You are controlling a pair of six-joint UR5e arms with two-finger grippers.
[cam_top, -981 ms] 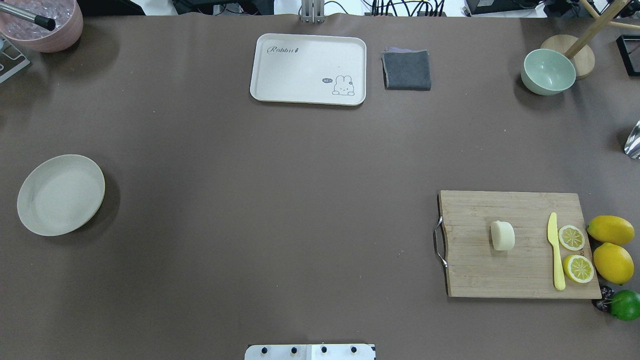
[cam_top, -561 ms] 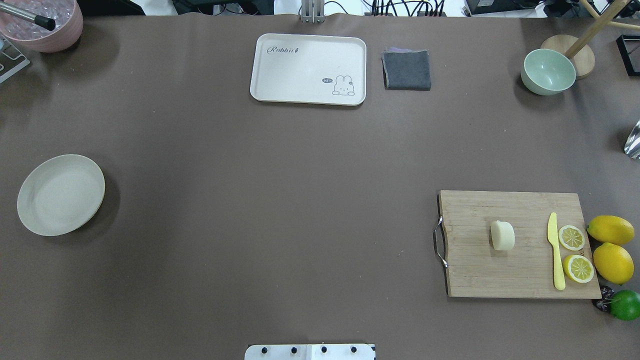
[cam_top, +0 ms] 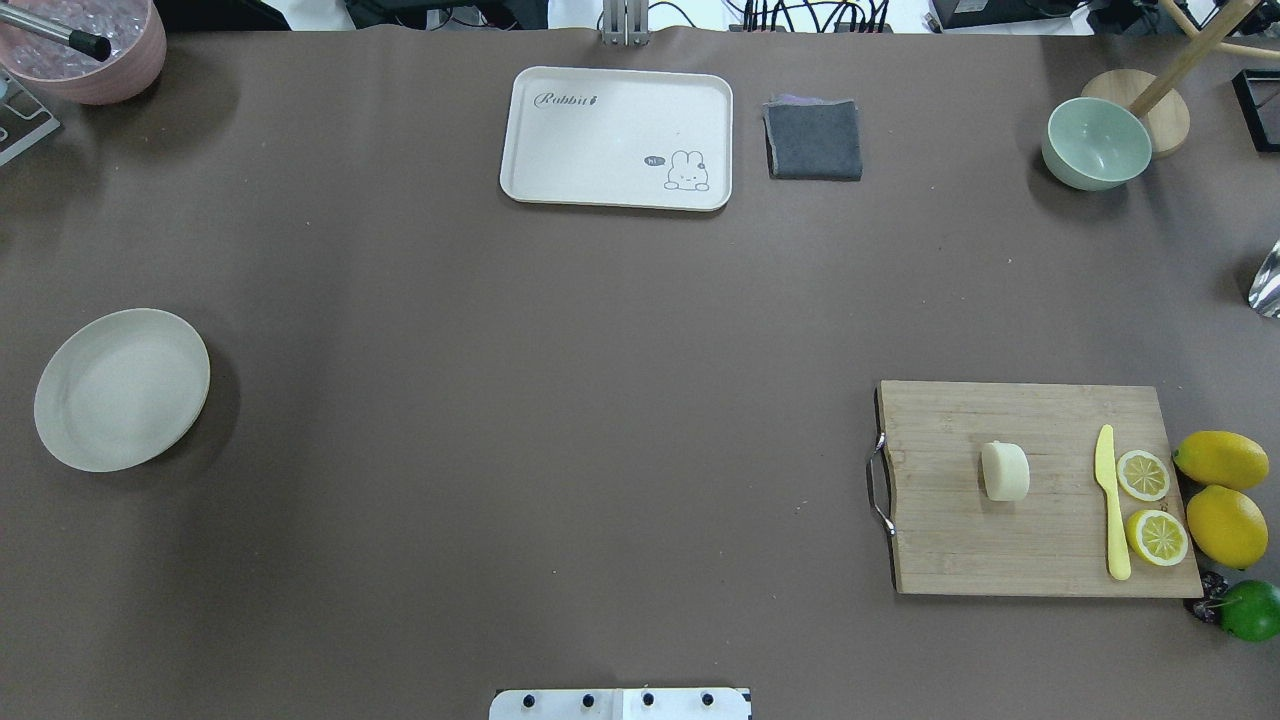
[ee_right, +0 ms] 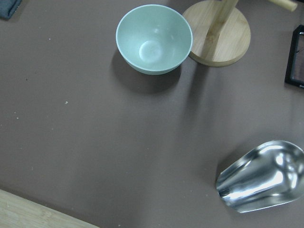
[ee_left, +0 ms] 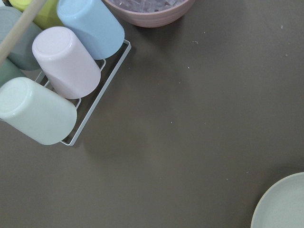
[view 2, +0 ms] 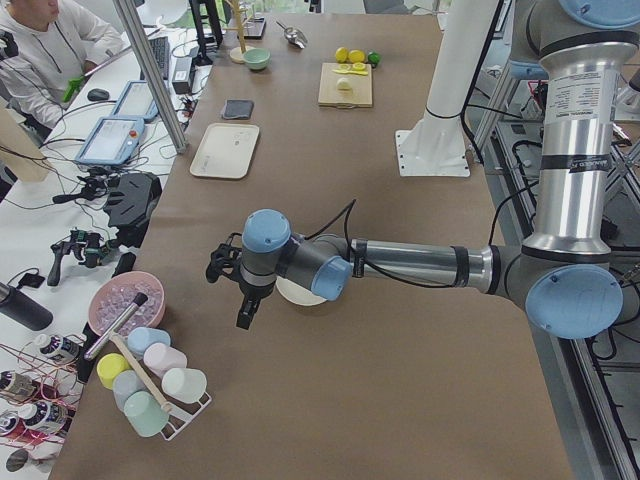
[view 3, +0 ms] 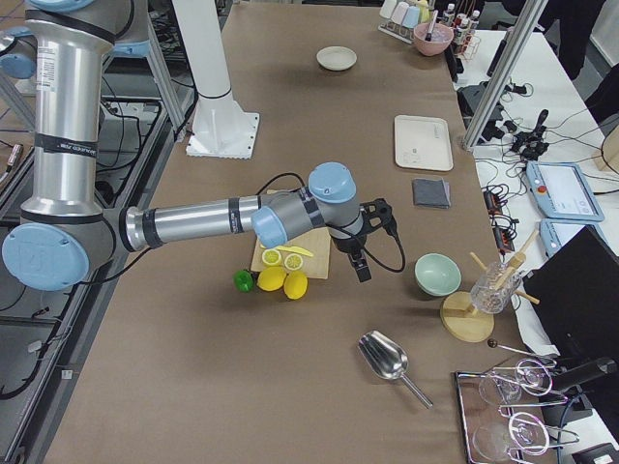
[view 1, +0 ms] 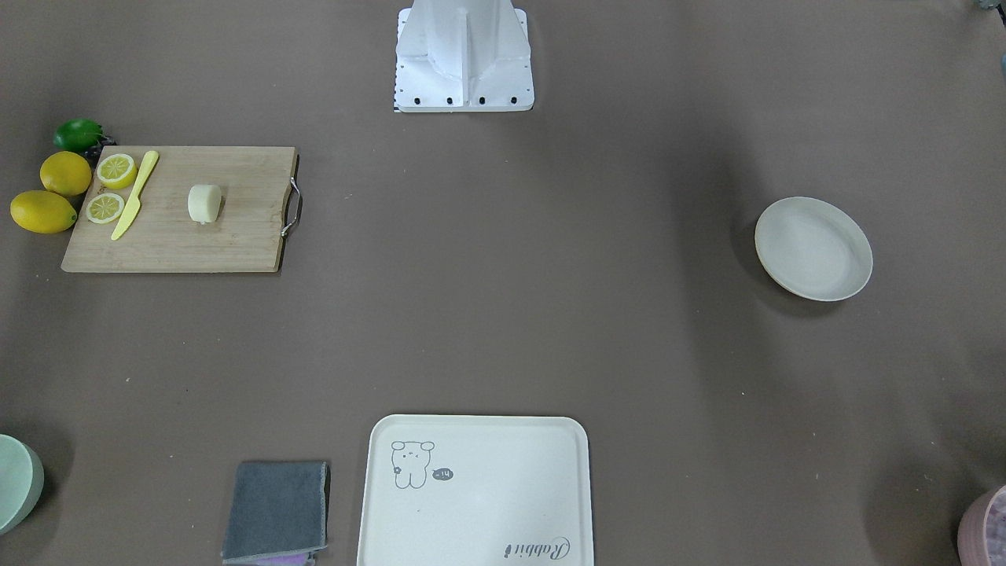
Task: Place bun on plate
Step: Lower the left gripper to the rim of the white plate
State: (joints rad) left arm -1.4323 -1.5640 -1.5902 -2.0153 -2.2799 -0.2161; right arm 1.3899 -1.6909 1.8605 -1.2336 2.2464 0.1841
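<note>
The robot's left gripper should next go to the off-white plate and close on the plate's rim [view 1: 869, 250] [ee_left: 252, 224], on the side farthest from the cutting board.
The bun [cam_top: 1005, 471] [view 1: 204, 203], a pale cream lump, lies on a wooden cutting board [cam_top: 960, 550] at the table's right. The off-white plate [cam_top: 120, 390] [view 1: 813, 248] sits bare at the far left; its rim [ee_left: 280, 204] shows at the corner of the left wrist view. My left gripper [view 2: 244, 318] hangs over the table just past the plate, toward the cup rack. My right gripper [view 3: 360, 271] hovers beyond the board, near the green bowl. Both grippers show only in the side views, so I cannot tell whether they are open or shut.
On the board lie a yellow knife [cam_top: 1110, 505] and two lemon slices [cam_top: 1143, 475]; lemons [cam_top: 1222, 460] and a lime [cam_top: 1250, 610] sit beside it. At the back are a cartoon tray [cam_top: 617, 138], grey cloth [cam_top: 814, 140], green bowl [cam_top: 1096, 143], pink bowl [cam_top: 95, 50]. A metal scoop [ee_right: 261, 175] and cup rack [ee_left: 71, 85] sit nearby.
</note>
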